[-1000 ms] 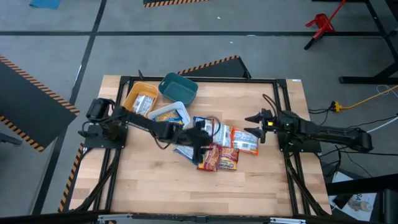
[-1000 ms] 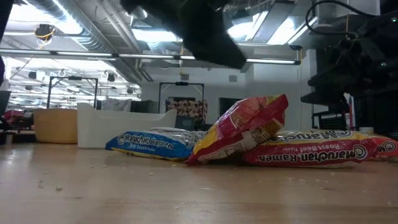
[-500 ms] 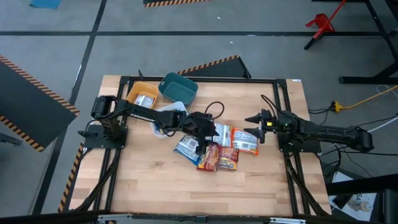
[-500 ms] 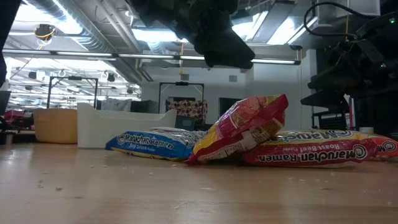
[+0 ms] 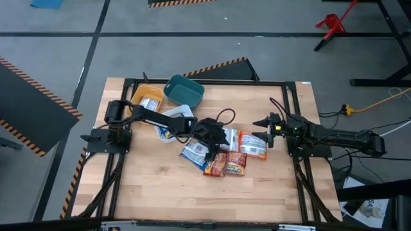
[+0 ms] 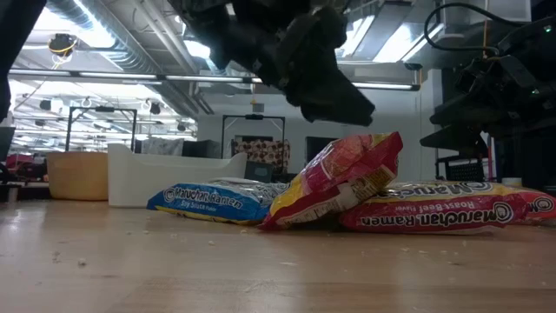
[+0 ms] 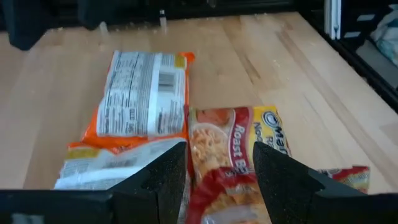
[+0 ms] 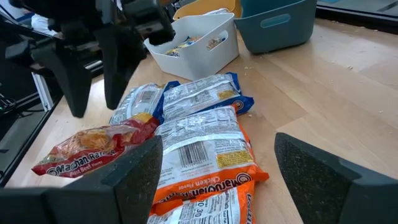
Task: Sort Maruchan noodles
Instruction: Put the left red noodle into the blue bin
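Note:
I need to close my left gripper on the raised edge (image 5: 221, 158) (image 7: 231, 177) of the tilted red packet, the one that leans against the other red Roast Beef packet.
Several Maruchan noodle packets lie piled mid-table: two blue ones (image 5: 192, 153), red Roast Beef ones (image 5: 226, 164) and orange ones (image 5: 252, 145). In the low view one red packet (image 6: 340, 178) leans tilted on another (image 6: 452, 210), beside a blue packet (image 6: 207, 202). My left gripper (image 5: 214, 145) hangs open above the pile; in its wrist view the open left gripper (image 7: 217, 177) stands over a red Roast Beef packet (image 7: 231, 140), near an orange packet (image 7: 146, 93) lying back side up. My right gripper (image 5: 264, 133) waits open at the pile's right side, above the table.
Three bins stand at the table's far left: yellow (image 5: 137, 94), teal (image 5: 184, 90) and white (image 5: 184, 110), the yellow and white ones holding packets. A black frame runs along the table edges. Bare wood lies on the near side of the pile (image 5: 212, 199).
My left gripper has moved toward the table's right, over the pile, and come down closer to the tilted red packet. The packets have kept their places.

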